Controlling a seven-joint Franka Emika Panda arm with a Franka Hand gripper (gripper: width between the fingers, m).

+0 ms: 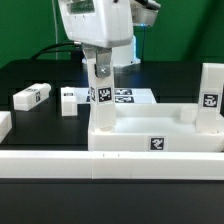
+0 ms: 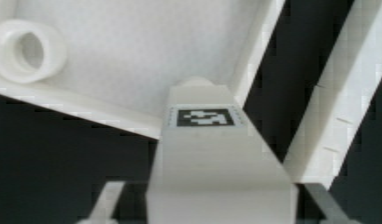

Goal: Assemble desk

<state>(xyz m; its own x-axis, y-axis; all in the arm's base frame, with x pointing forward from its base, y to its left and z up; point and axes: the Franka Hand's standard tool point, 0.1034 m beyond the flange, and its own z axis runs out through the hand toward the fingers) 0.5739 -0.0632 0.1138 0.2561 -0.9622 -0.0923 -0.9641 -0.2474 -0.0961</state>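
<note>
I need to open my gripper, swing my wrist back and regrip the leg's upper part (image 1: 103, 82) before screwing, because my gripper is turned edge-on while the leg stands at the desk top's corner.
The desk top (image 1: 160, 138) is a white rimmed tray lying on the black table, with a tag on its near wall. One white leg (image 1: 209, 97) stands upright at its corner on the exterior view's right. My gripper (image 1: 101, 72) is shut on another white tagged leg (image 1: 103, 100) and holds it upright over the top's corner on the exterior view's left. Its lower end is at the tray. In the wrist view the leg (image 2: 209, 130) runs out from between my fingers (image 2: 113, 202) toward the desk top (image 2: 143, 55), near a round screw hole (image 2: 24, 52).
A long low white rail (image 1: 100, 163) lies along the front of the desk top. Two loose white legs (image 1: 32, 96) (image 1: 68, 101) lie on the exterior view's left. The marker board (image 1: 130, 96) lies behind the gripper. A white piece (image 1: 3, 123) shows at the left edge.
</note>
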